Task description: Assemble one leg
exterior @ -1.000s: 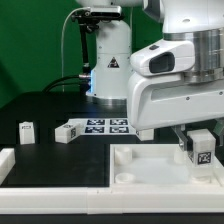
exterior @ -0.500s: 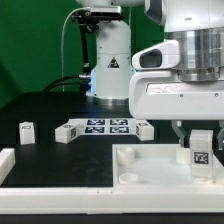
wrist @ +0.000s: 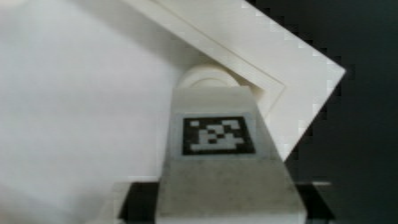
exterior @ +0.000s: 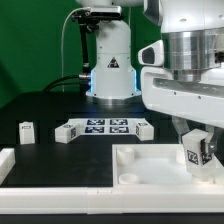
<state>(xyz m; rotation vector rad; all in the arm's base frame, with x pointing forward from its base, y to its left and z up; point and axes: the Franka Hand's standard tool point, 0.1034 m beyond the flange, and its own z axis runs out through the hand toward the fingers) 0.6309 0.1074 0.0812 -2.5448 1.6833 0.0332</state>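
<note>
The leg is leaning in the corner socket and my gripper sits crooked to the top. Next, I open it, turn it square and regrip the leg upright [exterior: 202, 150].
My gripper [exterior: 197, 140] is shut on a leg [exterior: 197, 150], a short white block with a black-and-white tag. I hold it upright over the near right corner of the large white square top [exterior: 150, 170]. In the wrist view the leg [wrist: 219, 140] fills the middle, its far end over a round corner socket [wrist: 217, 77] of the top [wrist: 71, 100]. The black fingers [wrist: 139, 203] press on both sides of the leg. Whether the leg touches the socket I cannot tell.
The marker board [exterior: 105, 126] lies at the back middle. Three more loose legs lie on the black table: one at the exterior view's left [exterior: 26, 132], and two [exterior: 142, 129] at the board's ends. A white frame edge [exterior: 8, 160] runs along the front left.
The arm has turned at the wrist, while the fingers have stayed almost in place. The leg in the gripper has tilted a little and stays over the top's near right corner.
</note>
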